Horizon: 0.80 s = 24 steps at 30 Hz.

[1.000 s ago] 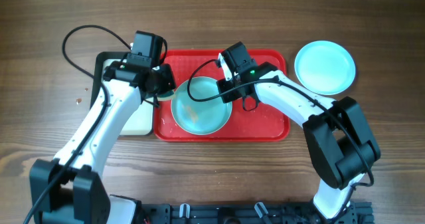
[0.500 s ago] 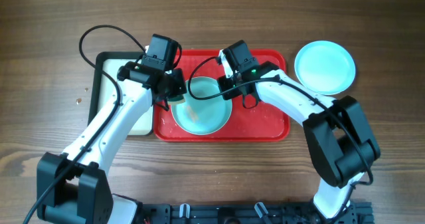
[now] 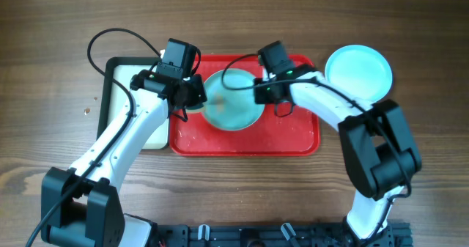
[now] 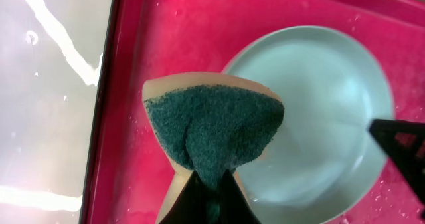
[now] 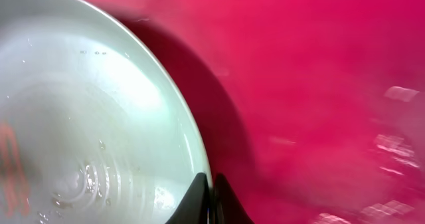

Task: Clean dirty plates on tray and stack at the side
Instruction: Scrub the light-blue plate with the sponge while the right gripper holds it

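Note:
An orange smear is on the plate while the sponge hangs over the plate's rim, so my right gripper will retake the plate's rim [image 5: 206,163] and steady the plate for scrubbing.
A pale aqua plate [image 3: 231,104] is over the middle of the red tray [image 3: 242,141]. My right gripper [image 3: 261,93] is shut on its right rim and holds it raised, with a shadow under it in the right wrist view [image 5: 86,117]. My left gripper [image 3: 193,96] is shut on a green and yellow sponge [image 4: 212,127], which hangs over the plate's left edge [image 4: 319,117]. A second aqua plate [image 3: 358,73] lies on the table to the right of the tray. No white plate is in view.
A black-rimmed tray with a cream inside [image 3: 135,115] stands against the red tray's left side. The red tray floor [image 5: 319,84] is wet with droplets. The right arm's cable loops over the far half of the red tray, the left arm's over the black-rimmed tray and the table.
My right gripper has closed on the aqua plate and moved it toward the far side and a little right. My left gripper moved right over the tray with the sponge, then held still.

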{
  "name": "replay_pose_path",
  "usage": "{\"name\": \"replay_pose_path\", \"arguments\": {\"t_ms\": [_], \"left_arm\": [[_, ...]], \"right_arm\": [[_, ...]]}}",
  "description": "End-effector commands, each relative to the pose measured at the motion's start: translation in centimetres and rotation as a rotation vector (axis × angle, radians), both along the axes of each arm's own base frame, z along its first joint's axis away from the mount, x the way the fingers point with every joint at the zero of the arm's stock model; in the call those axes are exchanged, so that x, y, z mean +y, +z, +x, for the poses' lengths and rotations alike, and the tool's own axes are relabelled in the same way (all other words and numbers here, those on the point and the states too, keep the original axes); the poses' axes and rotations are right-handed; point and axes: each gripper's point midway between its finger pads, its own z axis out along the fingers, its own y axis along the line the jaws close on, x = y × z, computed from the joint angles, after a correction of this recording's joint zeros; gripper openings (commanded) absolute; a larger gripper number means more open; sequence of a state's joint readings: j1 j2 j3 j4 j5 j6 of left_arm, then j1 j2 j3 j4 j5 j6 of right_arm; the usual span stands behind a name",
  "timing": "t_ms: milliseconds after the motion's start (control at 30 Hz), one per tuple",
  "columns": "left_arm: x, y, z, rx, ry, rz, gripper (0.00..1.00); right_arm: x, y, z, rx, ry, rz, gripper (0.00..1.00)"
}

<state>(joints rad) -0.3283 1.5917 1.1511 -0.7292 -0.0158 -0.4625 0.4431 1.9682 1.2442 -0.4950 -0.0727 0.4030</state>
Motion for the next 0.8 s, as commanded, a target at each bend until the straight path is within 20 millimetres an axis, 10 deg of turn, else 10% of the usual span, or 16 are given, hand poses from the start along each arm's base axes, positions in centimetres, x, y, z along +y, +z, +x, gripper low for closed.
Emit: {"name": "replay_pose_path", "arguments": {"t_ms": [0,767], "left_arm": [[-0.4,-0.4,0.0,0.007,0.007,-0.016,0.04],[-3.9,0.3,0.3,-0.058,-0.073,-0.043,0.04]], "right_arm": [[-1.6,1.4,0.6,-0.013,-0.120,-0.008,0.04],[2.2,1.4,-1.7,0.035,-0.026,0.052,0.04]]}}
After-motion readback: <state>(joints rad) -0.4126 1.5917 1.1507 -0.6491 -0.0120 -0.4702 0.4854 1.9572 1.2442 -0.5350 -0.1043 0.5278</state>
